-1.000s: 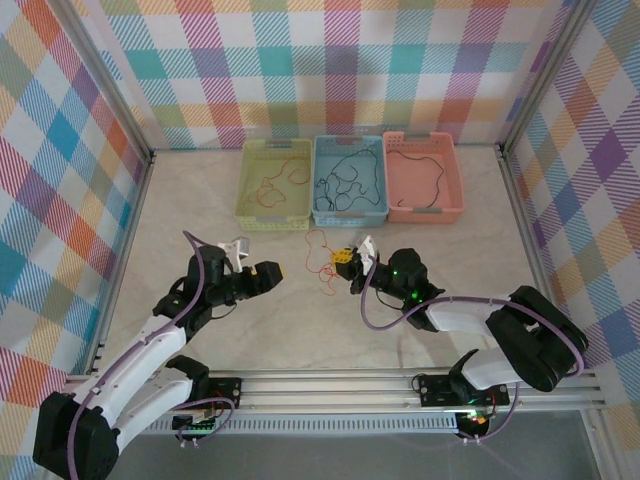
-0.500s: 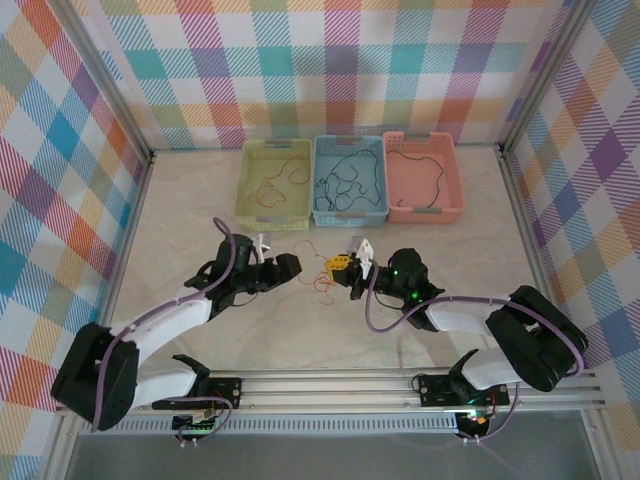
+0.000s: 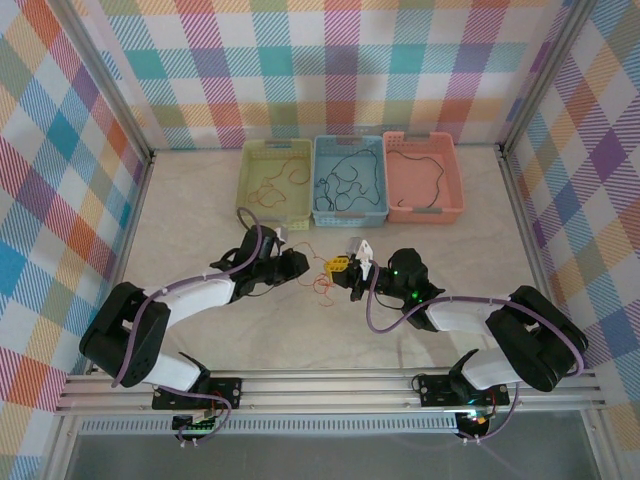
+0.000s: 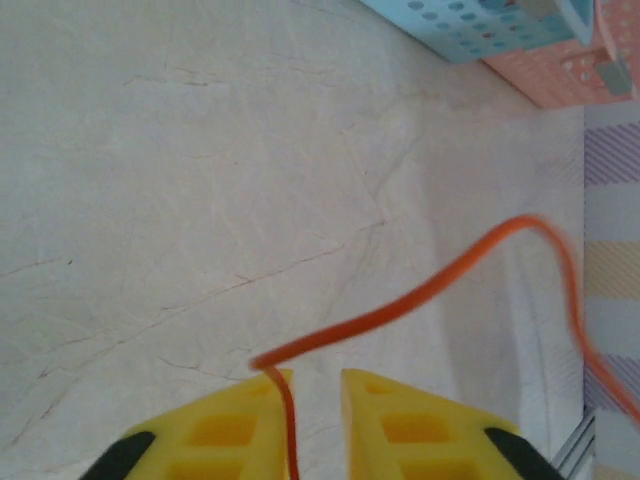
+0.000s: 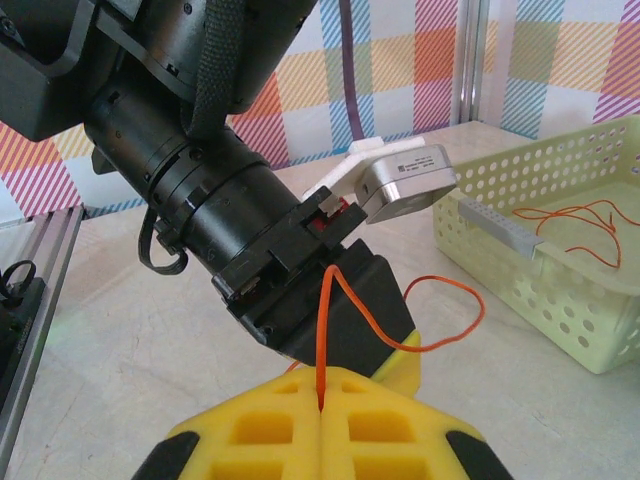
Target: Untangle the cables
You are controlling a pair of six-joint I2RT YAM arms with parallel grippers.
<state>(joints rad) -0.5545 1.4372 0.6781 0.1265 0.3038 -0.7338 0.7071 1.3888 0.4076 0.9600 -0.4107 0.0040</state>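
Observation:
My right gripper is holding a short orange cable loop, so my left gripper should take it while my right gripper opens and takes another piece of the tangle point(image 3: 322, 286).
A loose orange cable point(image 3: 320, 287) lies on the table between my two grippers. My right gripper point(image 3: 342, 268) is shut on one strand of it; in the right wrist view the yellow pads point(image 5: 290, 425) meet and the orange cable point(image 5: 327, 320) rises out of the seam of the gripper point(image 5: 322, 372). My left gripper point(image 3: 303, 264) faces it from the left, almost touching. In the left wrist view its gripper point(image 4: 315, 378) shows a narrow gap, and the orange cable point(image 4: 400, 305) runs down along the inner edge of the left finger point(image 4: 230, 430).
Three baskets stand in a row at the back: yellow-green point(image 3: 272, 223) with orange cables, blue point(image 3: 349, 217) with dark cables, salmon point(image 3: 424, 214) with one black cable. The yellow-green basket point(image 5: 560, 300) is close on the right in the right wrist view. Checked walls enclose the table.
My left arm has swung right, up to the right gripper, and its jaws have narrowed around the orange cable. The right gripper has kept its place and its grip.

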